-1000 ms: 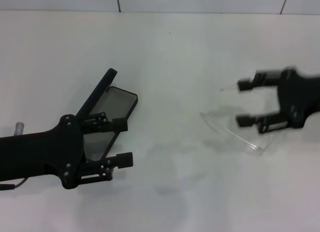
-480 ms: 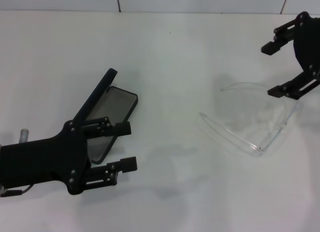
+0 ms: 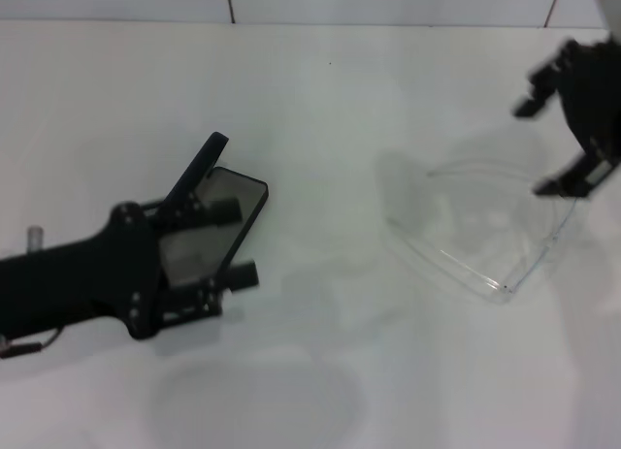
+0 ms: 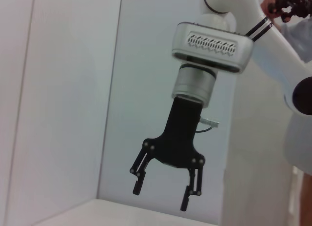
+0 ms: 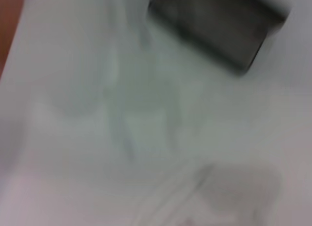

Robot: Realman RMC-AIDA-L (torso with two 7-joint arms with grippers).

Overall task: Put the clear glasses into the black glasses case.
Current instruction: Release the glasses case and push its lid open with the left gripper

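The middle of the standing lid [image 3: 177, 189] of the black glasses case, at its far side, will be gripped by my left gripper.
The black glasses case [image 3: 239, 193] lies open left of centre on the white table, grey lining up and its lid [image 3: 198, 166] standing at the far side. My left gripper [image 3: 236, 243] is open and hangs over the case's base, one finger above the lining, the other at its near edge. The clear glasses [image 3: 448, 259] lie unfolded on the table at the right. My right gripper [image 3: 539, 146] is open, raised behind and to the right of them, holding nothing. The left wrist view shows that right gripper [image 4: 163, 195] from afar, open. The blurred right wrist view shows the case [image 5: 219, 26].
The white table [image 3: 320, 100] runs back to a tiled wall [image 3: 388, 1]. Bare surface separates the case from the glasses, and more lies in front of both. A person [image 4: 300, 89] stands behind the right arm in the left wrist view.
My right gripper pulled back from the glasses to the far right, leaving them on the table. My left gripper stayed over the open case.
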